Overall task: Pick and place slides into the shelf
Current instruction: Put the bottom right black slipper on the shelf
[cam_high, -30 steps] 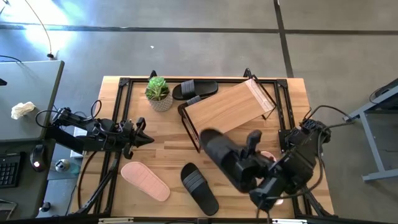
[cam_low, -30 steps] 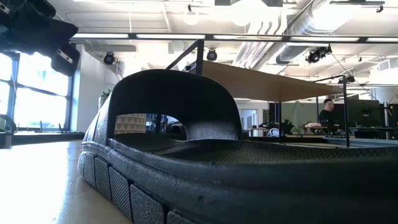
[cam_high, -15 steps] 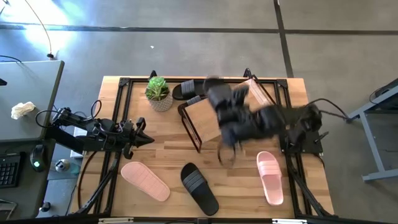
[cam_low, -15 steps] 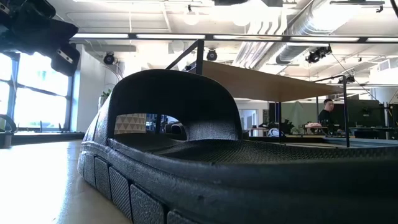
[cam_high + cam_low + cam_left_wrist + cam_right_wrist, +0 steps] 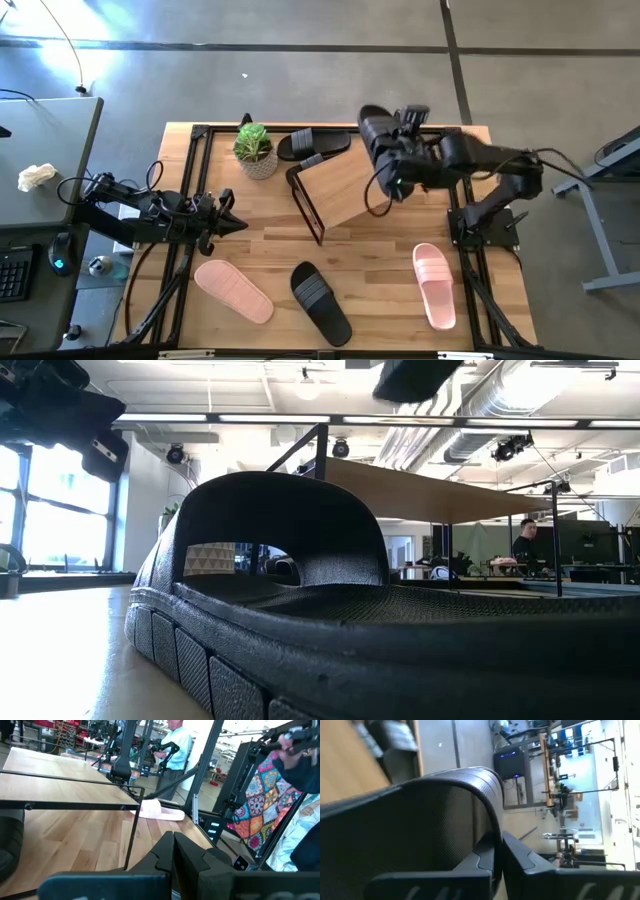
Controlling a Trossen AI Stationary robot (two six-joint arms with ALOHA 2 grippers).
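The robot's right gripper will put the black slide down on the middle of the shelf's light wood board (image 5: 367, 180). The black slide is still in the air over the shelf.
My right gripper (image 5: 406, 162) is shut on a black slide (image 5: 377, 135) and holds it in the air over the far right part of the shelf (image 5: 345, 185), a light wood board on a thin black frame. In the right wrist view this slide (image 5: 420, 820) fills the lower left part of the picture. Another black slide (image 5: 313, 143) lies at the far edge behind the shelf. A third black slide (image 5: 320, 302) lies near the front edge and fills the low view (image 5: 300, 610). Two pink slides (image 5: 233, 290) (image 5: 434, 285) also lie near the front. My left gripper (image 5: 228, 222) waits shut at the left. My right gripper pinches the black slide by a thin curved edge (image 5: 487, 832) between its two fingers. I cannot tell which part of the slide that edge is. The fingers come from the table's right side, slanting a little down. The slide is lifted clear, above the shelf's board.
A potted green plant (image 5: 254, 148) stands at the far left of the shelf. The pink slide (image 5: 160, 811) on the right shows in the left wrist view beyond the shelf's rods. A person (image 5: 175, 742) stands in the room beyond the table.
My right gripper has swung with the black slide from the table's near right part toward the far edge and has turned on the way. The slide now hangs over the shelf's far right end. The pink slide on the right has come into view.
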